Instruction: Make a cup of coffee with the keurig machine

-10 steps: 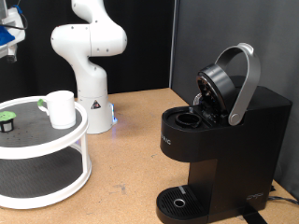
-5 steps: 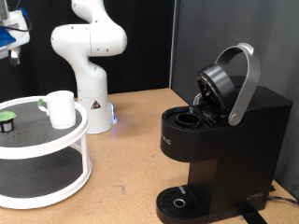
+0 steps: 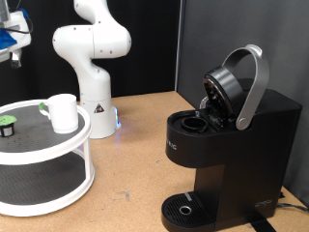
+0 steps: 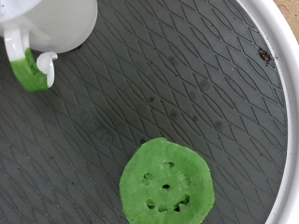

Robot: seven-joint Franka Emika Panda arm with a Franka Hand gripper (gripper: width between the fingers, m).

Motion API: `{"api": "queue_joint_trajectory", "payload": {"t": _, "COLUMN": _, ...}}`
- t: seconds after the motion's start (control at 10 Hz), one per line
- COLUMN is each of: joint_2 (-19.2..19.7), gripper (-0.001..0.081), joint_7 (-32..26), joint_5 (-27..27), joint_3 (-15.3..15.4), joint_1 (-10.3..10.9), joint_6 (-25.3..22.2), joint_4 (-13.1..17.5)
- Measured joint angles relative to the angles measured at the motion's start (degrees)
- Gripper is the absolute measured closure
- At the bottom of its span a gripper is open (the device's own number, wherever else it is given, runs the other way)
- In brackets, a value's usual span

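Observation:
Next, my gripper closes on the rim of the green-topped pod [image 3: 8, 121] [image 4: 168, 183], next to the white cup on the top shelf of the tray.
The white cup [image 3: 63, 111] stands on the top shelf of a round white two-tier tray [image 3: 58, 155] at the exterior view's left. In the wrist view the cup [image 4: 51, 23] shows a white handle with a green patch beside it. A green-topped pod [image 3: 7, 124] lies on the same shelf, and it is large in the wrist view [image 4: 166, 182]. The black keurig machine [image 3: 232, 145] stands at the exterior view's right with its grey-handled lid raised and the pod chamber open. My gripper [image 3: 10, 41] is partly visible at the exterior view's top left edge, high above the tray. No fingers show in the wrist view.
The white arm's base [image 3: 95, 106] stands behind the tray on the brown table. The tray has a dark textured mat and a white rim [image 4: 283, 121]. Bare table lies between the tray and the machine. A round drip base [image 3: 183, 208] sits at the machine's foot.

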Motion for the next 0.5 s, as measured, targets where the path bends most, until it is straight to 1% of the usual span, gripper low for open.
{"api": "queue_joint_trajectory", "payload": {"t": 0.2, "joint_2": 0.01, "gripper": 0.0001, "joint_7": -0.28, "joint_5": 0.32, "joint_3": -0.20, "joint_1": 0.05, "joint_6": 0.28, "joint_4": -0.58}}
{"api": "queue_joint_trajectory", "payload": {"t": 0.5, "joint_2": 0.21, "gripper": 0.0001, "joint_7": -0.21, "joint_5": -0.49, "joint_3": -0.74, "joint_1": 0.02, "joint_6": 4.17, "joint_4": -3.03}}
